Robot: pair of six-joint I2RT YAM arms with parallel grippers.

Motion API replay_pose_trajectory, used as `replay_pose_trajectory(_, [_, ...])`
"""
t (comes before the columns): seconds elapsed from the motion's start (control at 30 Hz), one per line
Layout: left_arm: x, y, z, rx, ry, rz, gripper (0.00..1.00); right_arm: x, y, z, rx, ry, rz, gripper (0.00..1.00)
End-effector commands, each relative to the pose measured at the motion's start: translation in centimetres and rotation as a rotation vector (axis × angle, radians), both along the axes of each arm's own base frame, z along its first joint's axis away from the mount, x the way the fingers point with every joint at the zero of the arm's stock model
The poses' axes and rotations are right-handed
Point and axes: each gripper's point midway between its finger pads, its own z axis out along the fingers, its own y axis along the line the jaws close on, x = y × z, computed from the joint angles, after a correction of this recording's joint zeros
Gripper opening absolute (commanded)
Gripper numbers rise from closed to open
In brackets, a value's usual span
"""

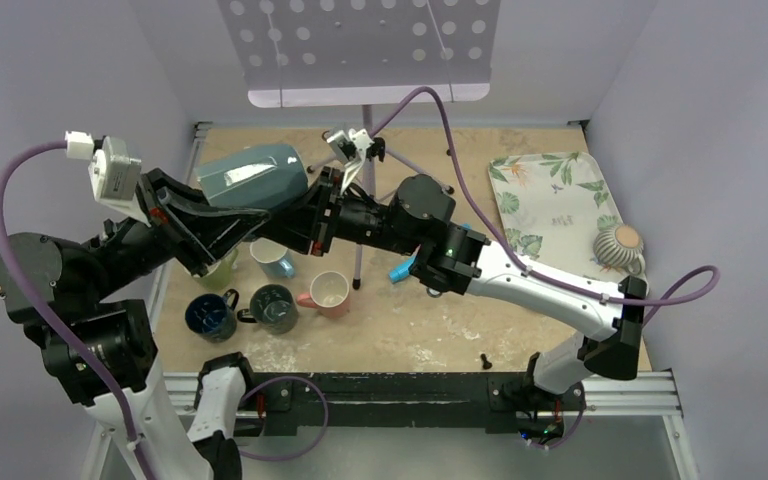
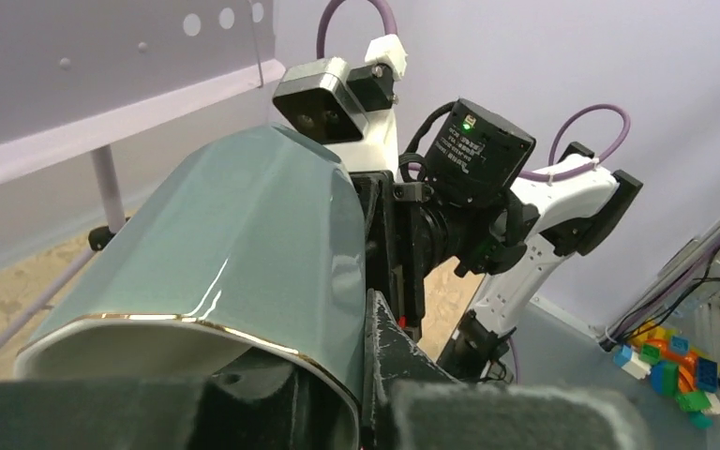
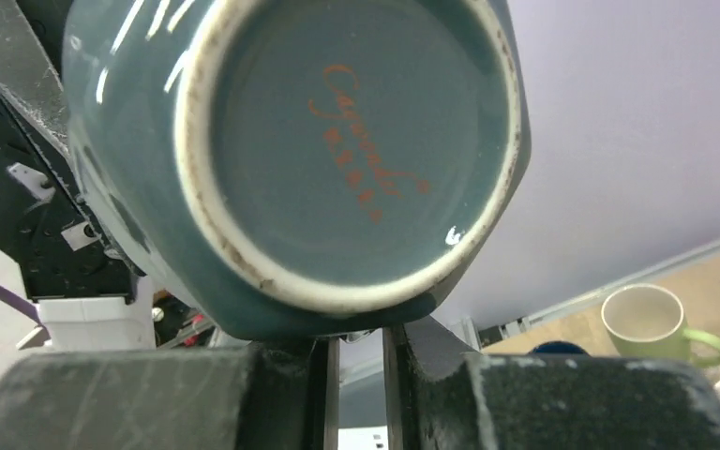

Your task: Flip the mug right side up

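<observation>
My left gripper has the teal faceted mug to put down. Next, I set it between the dark blue mug and the side [image 1: 168, 301].
The teal faceted mug [image 1: 250, 175] hangs in the air on its side above the table's back left. Its gold-edged mouth faces my left arm and its base faces my right arm. My left gripper [image 1: 218, 208] is shut on the mug's wall [image 2: 244, 244], one finger inside the mouth and one outside [image 2: 389, 337]. My right gripper [image 1: 312, 200] sits at the base end. In the right wrist view its fingers [image 3: 281, 375] stand nearly together just under the mug's base [image 3: 337, 141], shut on a part of the mug that the body hides.
Several mugs stand upright at front left: green [image 1: 222, 268], white and blue [image 1: 272, 258], pink [image 1: 328, 290], dark blue [image 1: 208, 315], dark teal [image 1: 272, 307]. A floral tray [image 1: 550, 190] holds a ridged mug [image 1: 618, 245]. A stand's pole [image 1: 358, 265] rises mid-table.
</observation>
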Motion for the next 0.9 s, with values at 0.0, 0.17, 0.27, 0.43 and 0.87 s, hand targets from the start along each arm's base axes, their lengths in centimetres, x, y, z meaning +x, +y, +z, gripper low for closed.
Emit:
replay_pose_trajectory(0.0, [3.3,2.3,-2.5,0.045,0.031,0.18,0.0,-0.9,-2.7,5.3,0.106,-0.13,-0.037,0.03])
replay_pose_trajectory(0.17, [5.7,8.1,-9.1,0.369,0.054,0.511,0.0,2.3,-4.7,2.5,-0.043,-0.135,-0.246,0.9])
replay_pose_trajectory(0.27, [6.3,13.3,-13.8,0.662,0.139,0.672,0.0,4.5,-6.9,0.9,-0.113,-0.132,-0.396,0.94])
replay_pose_trajectory(0.43, [8.3,22.7,-23.1,1.094,0.458,0.783,0.0,6.1,-9.6,-0.5,-0.171,-0.146,-0.536,0.95])
replay_pose_trajectory(0.87, [6.7,31.7,-36.8,1.138,0.992,0.547,0.0,6.7,-11.1,-2.5,-0.249,-0.168,-0.592,0.95])
